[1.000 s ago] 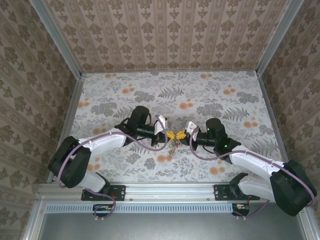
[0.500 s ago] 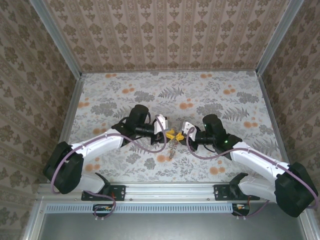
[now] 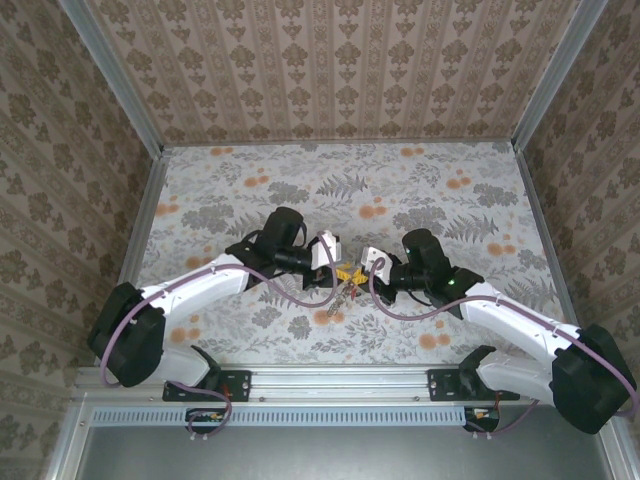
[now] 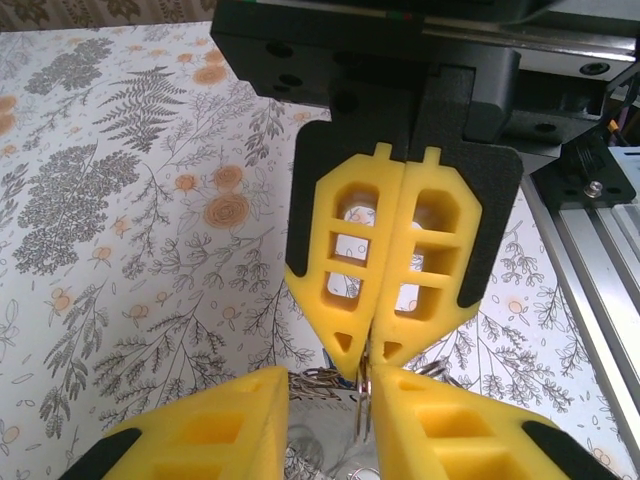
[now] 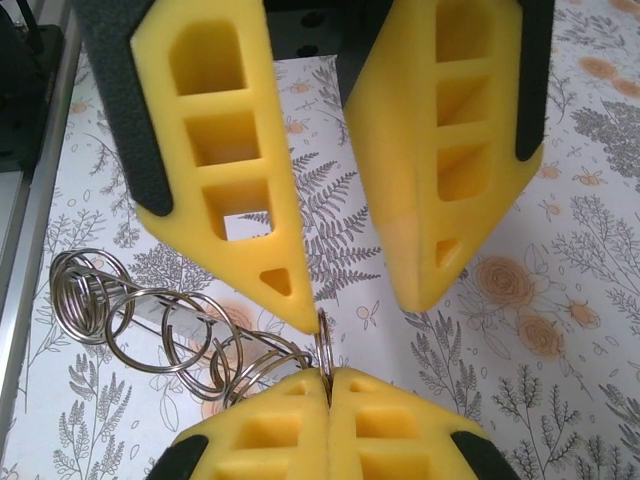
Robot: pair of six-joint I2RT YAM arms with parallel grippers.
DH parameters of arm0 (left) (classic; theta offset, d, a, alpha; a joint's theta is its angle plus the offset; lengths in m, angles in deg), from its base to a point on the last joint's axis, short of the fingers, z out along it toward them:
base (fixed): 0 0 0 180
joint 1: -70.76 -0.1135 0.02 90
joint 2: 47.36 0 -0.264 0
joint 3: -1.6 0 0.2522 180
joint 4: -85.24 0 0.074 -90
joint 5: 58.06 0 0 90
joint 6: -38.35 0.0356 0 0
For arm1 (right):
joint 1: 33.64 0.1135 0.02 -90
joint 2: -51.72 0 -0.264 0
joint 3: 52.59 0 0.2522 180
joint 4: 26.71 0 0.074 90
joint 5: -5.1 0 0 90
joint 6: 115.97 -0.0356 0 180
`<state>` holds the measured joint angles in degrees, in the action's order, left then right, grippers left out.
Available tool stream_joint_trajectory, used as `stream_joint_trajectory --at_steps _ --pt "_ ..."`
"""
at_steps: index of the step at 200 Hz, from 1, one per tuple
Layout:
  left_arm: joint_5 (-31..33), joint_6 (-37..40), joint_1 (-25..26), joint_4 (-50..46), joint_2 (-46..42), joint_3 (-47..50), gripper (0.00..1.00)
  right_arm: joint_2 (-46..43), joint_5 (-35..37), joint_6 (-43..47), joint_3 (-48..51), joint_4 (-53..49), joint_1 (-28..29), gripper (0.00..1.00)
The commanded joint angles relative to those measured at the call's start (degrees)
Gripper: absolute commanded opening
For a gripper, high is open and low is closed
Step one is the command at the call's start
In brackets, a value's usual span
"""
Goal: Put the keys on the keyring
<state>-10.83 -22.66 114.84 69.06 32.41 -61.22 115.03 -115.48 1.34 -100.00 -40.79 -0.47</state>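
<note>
My left gripper will center on and pinch the ring's free edge (image 5: pixel 323 338) before my right gripper opens, as the split ring sits against one finger of my open left gripper.
My right gripper (image 5: pixel 328 372) is shut on a thin silver split ring (image 5: pixel 322 345), pinched edge-on at the fingertips. A chain of several linked silver rings (image 5: pixel 150 320) trails from it over the table. My left gripper (image 4: pixel 330 385) faces it tip to tip and is open. One of the left fingertips (image 5: pixel 305 315) touches the ring's top. In the left wrist view the right gripper (image 4: pixel 365 362) grips the ring (image 4: pixel 363 400) beside my right-hand finger. From above, both grippers (image 3: pixel 338 271) (image 3: pixel 356 271) meet mid-table. The coloured keys and the tan hoop are hidden or out of view.
The floral table cover (image 3: pixel 430 190) stretches behind and beside the arms. Patterned walls enclose it, and an aluminium rail (image 3: pixel 340 378) runs along the near edge. A small metal cluster (image 3: pixel 334 296) hangs below the meeting fingertips.
The right gripper has closed in on the left one until their tips meet. The left arm has risen slightly.
</note>
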Motion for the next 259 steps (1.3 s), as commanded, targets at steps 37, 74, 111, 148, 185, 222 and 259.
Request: stream_joint_trajectory --at_steps 37,74,111,148,185,222,259 --pt "-1.1 2.2 0.0 -1.8 -1.3 -0.7 0.29 -0.8 1.3 0.5 -1.8 1.1 0.3 0.0" --pt "0.3 3.1 0.0 -3.9 -0.4 -1.2 0.29 -1.2 0.8 -1.3 -1.2 3.5 0.3 0.0" --pt "0.8 4.0 0.1 -5.3 0.4 -1.7 0.29 -1.4 0.4 -3.0 -0.4 5.3 0.3 0.0" --pt "1.6 4.1 0.4 -5.5 1.7 -2.6 0.25 -1.4 -1.1 -3.5 -0.3 5.4 0.3 0.0" --pt "2.0 4.8 0.7 -6.8 2.8 -4.1 0.13 -1.3 -2.1 -2.4 -0.6 3.9 0.3 0.0" --pt "3.0 5.8 1.0 -8.2 3.2 -5.0 0.04 -0.8 -2.8 -0.8 -1.5 1.6 0.3 0.0" --pt "2.1 6.1 1.2 -8.3 3.5 -5.4 0.16 -0.5 -4.0 -0.8 -2.0 1.3 0.3 0.0"
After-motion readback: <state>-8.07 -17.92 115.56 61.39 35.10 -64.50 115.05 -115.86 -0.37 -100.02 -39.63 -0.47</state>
